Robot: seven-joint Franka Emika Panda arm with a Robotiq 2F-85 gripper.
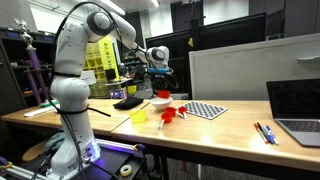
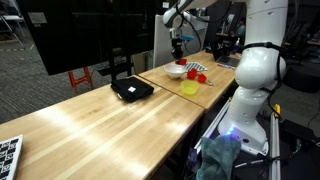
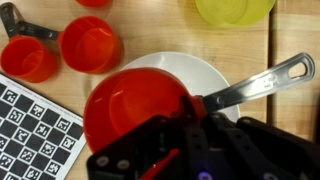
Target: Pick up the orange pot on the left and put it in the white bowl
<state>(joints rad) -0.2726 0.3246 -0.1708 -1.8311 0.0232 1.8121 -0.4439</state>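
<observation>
The robot's gripper should release the orange pot in the middle of the white bowl (image 1: 162, 101) (image 3: 172, 124), between the yellow cup and the checkered mat. The pot now hangs directly over the bowl.
In the wrist view the orange pot (image 3: 130, 108), with a grey metal handle pointing right, hangs directly over the white bowl (image 3: 215, 75). My gripper (image 3: 187, 108) is shut on the pot's rim near the handle. In both exterior views the gripper (image 1: 160, 78) (image 2: 178, 47) points down, holding the pot (image 1: 163, 93) (image 2: 178, 62) just above the bowl (image 1: 160, 103) (image 2: 176, 71). Whether the pot touches the bowl I cannot tell.
Three other red-orange toy pots (image 3: 90, 42) (image 3: 25, 58) lie beside the bowl. A yellow cup (image 3: 232, 10) (image 1: 139, 116), a checkered mat (image 3: 35, 125) (image 1: 205, 110), a black object (image 1: 128, 102) (image 2: 131, 90), a laptop (image 1: 300, 110) and pens (image 1: 263, 132) are on the wooden table.
</observation>
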